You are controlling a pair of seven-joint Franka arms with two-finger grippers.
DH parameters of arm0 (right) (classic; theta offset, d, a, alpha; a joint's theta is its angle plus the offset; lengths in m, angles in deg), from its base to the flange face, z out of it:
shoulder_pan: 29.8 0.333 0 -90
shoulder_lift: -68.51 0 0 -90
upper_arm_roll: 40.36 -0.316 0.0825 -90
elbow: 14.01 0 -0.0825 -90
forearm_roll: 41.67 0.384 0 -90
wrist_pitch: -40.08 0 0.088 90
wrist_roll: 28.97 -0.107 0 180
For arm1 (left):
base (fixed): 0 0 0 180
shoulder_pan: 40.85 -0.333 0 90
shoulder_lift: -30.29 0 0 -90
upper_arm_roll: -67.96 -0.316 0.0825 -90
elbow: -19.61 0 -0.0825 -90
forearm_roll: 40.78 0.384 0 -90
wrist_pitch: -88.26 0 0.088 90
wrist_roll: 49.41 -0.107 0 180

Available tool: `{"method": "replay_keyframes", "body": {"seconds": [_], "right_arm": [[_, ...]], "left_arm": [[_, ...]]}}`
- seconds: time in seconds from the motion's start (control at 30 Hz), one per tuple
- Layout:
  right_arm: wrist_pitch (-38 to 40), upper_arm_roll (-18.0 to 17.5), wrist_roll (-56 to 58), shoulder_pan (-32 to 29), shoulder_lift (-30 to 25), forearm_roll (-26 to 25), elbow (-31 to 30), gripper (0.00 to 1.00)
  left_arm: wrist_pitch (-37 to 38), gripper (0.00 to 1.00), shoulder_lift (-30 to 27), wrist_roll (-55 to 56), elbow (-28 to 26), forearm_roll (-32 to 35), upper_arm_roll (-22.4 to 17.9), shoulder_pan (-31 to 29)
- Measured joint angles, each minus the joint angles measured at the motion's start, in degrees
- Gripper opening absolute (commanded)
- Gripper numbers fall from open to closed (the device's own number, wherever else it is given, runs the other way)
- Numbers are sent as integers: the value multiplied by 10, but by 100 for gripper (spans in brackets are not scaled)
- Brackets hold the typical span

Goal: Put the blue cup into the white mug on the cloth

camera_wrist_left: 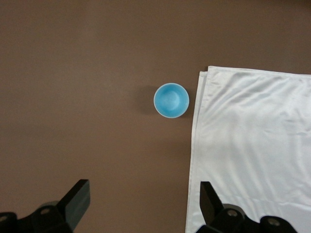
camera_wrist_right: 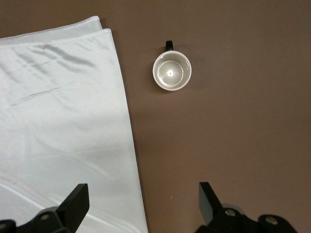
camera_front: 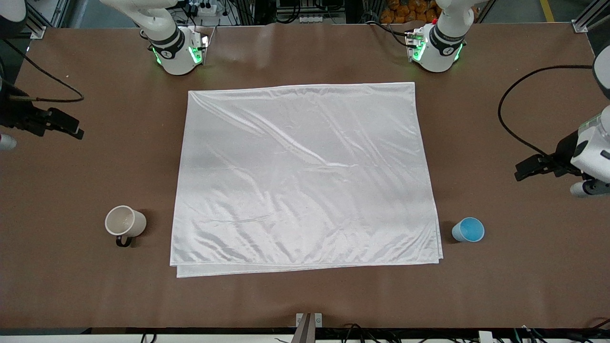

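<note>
My left gripper is going to close on the rim of the blue cup (camera_front: 483, 228) (camera_wrist_left: 155, 102), on the side that faces away from the white cloth.
The white cloth (camera_front: 305, 176) lies flat in the middle of the brown table. The blue cup (camera_front: 468, 230) stands upright on the bare table beside the cloth's near corner, toward the left arm's end. The white mug (camera_front: 125, 222) stands upright on the bare table beside the cloth's other near corner, toward the right arm's end, with its dark handle pointing at the front camera. My left gripper (camera_wrist_left: 145, 194) is open and empty, up over the table by the cloth's edge, apart from the cup (camera_wrist_left: 171, 100). My right gripper (camera_wrist_right: 143, 194) is open and empty over the cloth's edge (camera_wrist_right: 63, 121), apart from the mug (camera_wrist_right: 172, 71).
The two arm bases (camera_front: 176, 52) (camera_front: 436, 47) stand at the table's far edge. A black cable (camera_front: 514, 109) loops over the table at the left arm's end, another cable (camera_front: 43, 76) at the right arm's end. A metal bracket (camera_front: 309, 324) sits at the near edge.
</note>
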Motion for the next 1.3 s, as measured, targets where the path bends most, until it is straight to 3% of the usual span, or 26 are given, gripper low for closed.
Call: {"method": "replay_keyframes", "body": {"seconds": [0.63,1.3], "right_arm": [[-156,3,2,-27,212,0,75,100],[-326,1,7,-33,335,0,82,100]], "left_arm": [[-110,100,115,-1,0,20,-1,0],[-218,100,202,-1,1,64,-1,0]]}}
